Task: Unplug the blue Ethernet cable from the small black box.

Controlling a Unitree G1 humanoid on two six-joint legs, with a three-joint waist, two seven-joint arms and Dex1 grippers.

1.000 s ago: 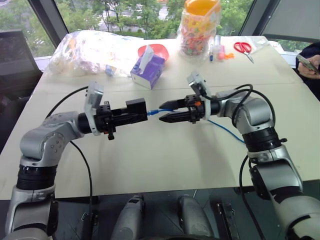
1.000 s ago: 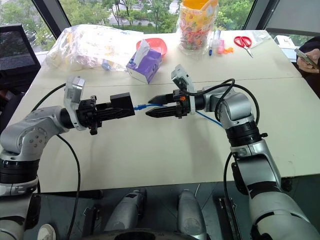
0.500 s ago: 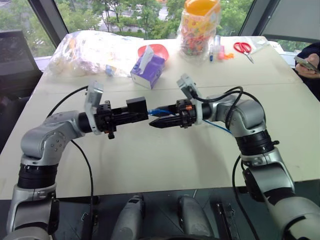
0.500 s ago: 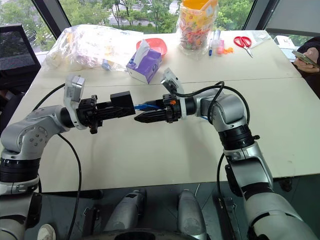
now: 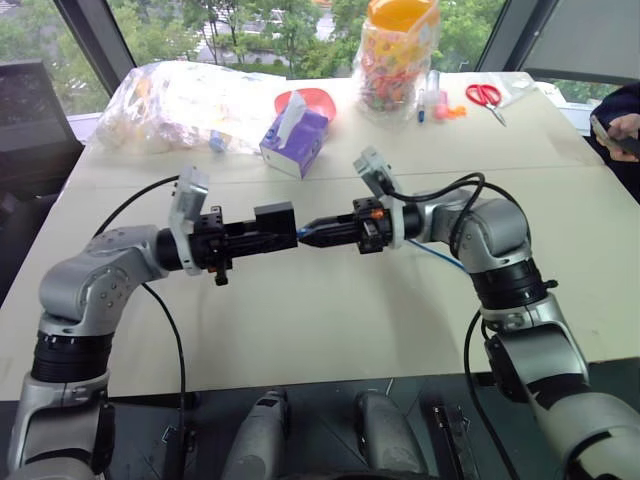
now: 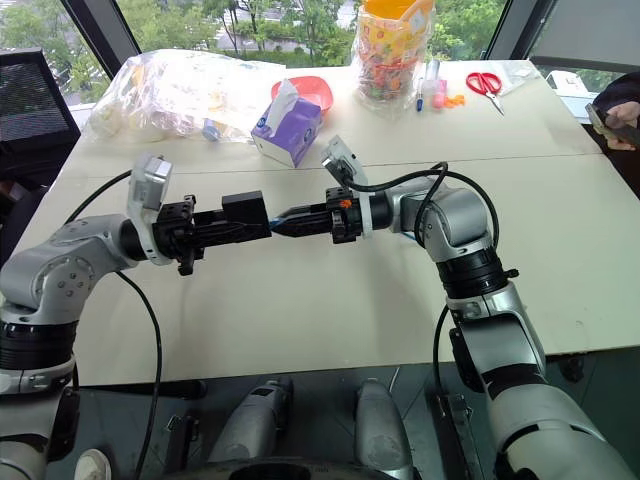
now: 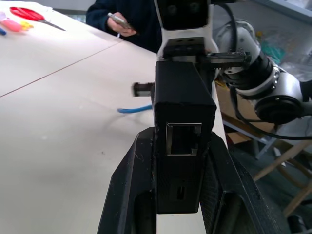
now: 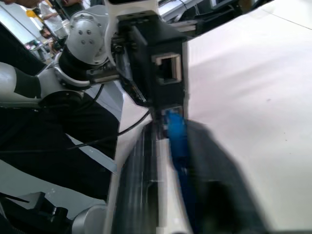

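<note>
Next, I open my right gripper to let go of the blue Ethernet cable on the bare table [image 5: 396, 200], there in front of the candy jar.
The small black box [image 5: 274, 219] hangs above the table's middle, clamped between the fingers of my left gripper [image 5: 268, 234], which points to the right. My right gripper [image 5: 306, 233] points left and its tips sit right at the box's side, shut on the blue Ethernet cable [image 8: 176, 135] just behind its plug. In the right wrist view the blue plug end meets the box [image 8: 157, 63] below an empty port. The rest of the cable [image 5: 441, 259] trails down to the table behind my right forearm. The left wrist view shows the box [image 7: 183, 146] between the fingers, with a stretch of cable [image 7: 134, 109] on the table.
A purple tissue box [image 5: 293, 141], a red bowl [image 5: 314, 99] and a clear plastic bag [image 5: 185, 98] lie at the back left. A candy jar [image 5: 400, 55], pens [image 5: 432, 96] and red scissors [image 5: 485, 96] sit at the back right. A person's hand with a phone [image 5: 620, 130] is at the right edge.
My right gripper, open a second ago, moved left to the box and has shut on the blue cable at its plug. The left gripper and box stayed put.
</note>
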